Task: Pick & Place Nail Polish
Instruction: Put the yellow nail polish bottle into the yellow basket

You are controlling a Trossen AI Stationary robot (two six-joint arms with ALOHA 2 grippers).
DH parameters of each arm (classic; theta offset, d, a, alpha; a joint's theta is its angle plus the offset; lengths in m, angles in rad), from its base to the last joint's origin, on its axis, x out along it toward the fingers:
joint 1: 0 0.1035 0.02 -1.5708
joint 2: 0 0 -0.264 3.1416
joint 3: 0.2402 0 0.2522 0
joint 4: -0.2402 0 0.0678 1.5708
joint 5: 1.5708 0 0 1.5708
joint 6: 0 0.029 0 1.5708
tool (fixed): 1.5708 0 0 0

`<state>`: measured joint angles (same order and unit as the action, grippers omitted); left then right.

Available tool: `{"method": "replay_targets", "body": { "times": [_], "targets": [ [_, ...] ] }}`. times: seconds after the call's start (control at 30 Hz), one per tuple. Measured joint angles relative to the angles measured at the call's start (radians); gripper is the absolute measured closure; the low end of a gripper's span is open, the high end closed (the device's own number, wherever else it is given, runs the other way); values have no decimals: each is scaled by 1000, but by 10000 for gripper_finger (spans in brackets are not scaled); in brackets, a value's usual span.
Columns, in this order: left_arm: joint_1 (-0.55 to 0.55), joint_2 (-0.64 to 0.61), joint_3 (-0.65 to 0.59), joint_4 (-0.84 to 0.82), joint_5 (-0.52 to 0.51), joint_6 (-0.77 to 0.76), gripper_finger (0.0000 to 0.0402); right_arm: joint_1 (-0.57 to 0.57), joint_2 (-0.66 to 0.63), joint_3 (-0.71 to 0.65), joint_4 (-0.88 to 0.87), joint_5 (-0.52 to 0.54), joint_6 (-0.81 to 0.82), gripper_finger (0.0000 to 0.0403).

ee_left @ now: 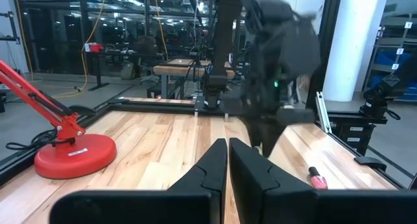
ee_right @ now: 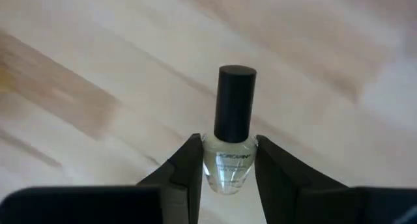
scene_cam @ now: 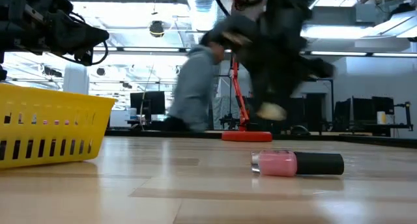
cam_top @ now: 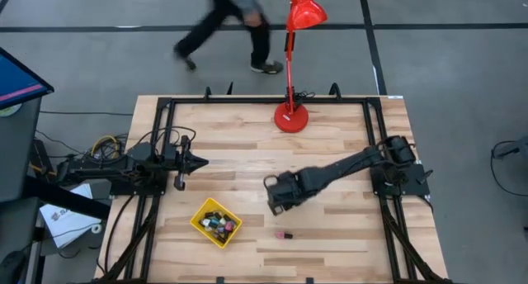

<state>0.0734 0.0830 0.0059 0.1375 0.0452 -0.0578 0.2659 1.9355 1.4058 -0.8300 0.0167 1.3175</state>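
Note:
Next, my right gripper lets go of the clear nail polish bottle on the other bottles in the yellow tray (cam_top: 215,224).
My right gripper (ee_right: 228,164) is shut on a clear nail polish bottle (ee_right: 228,167) with a black cap (ee_right: 236,101), over the table's middle (cam_top: 276,203). A pink nail polish bottle (scene_cam: 296,164) with a black cap lies on its side on the bare wood near the front edge (cam_top: 285,234). The yellow tray (cam_top: 216,222) at front left holds several more bottles. My left gripper (ee_left: 228,164) is shut and level at the table's left side (cam_top: 191,163), touching nothing. My right gripper pinches the clear bottle's glass body (ee_right: 210,164) between its two fingers, one on each side. The fingers come from above, pointing steeply down. The black cap sticks out past the fingertips. In the low view the gripper is blurred, well above the table top.
A red lamp stands with its round base (cam_top: 290,117) at the table's far edge. A person (cam_top: 231,20) walks past on the floor behind the table. Bare wood lies between the tray and the pink bottle.

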Motion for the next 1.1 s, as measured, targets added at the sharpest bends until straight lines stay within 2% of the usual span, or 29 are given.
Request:
{"method": "replay_targets", "body": {
  "times": [0.13, 0.27, 0.4, 0.6, 0.7, 1.1],
  "targets": [
    [0, 0, 0, 1, 0, 0, 389, -27, 2, 116, 22, 63, -115, 306],
    [0, 0, 0, 2, 0, 0, 389, -48, 20, 232, 127, 99, -285, 306],
    [0, 0, 0, 2, 1, 0, 389, -67, 41, 277, 309, 118, -429, 306],
    [0, 4, 0, 4, 3, 0, 389, -57, 90, 330, 393, 116, -650, 306],
    [0, 5, 0, 5, 3, 0, 389, -43, 152, 361, 511, 85, -766, 306],
    [0, 60, 0, 16, -1, 0, 389, -37, 413, 638, 527, -68, -928, 306]
  ]
}}
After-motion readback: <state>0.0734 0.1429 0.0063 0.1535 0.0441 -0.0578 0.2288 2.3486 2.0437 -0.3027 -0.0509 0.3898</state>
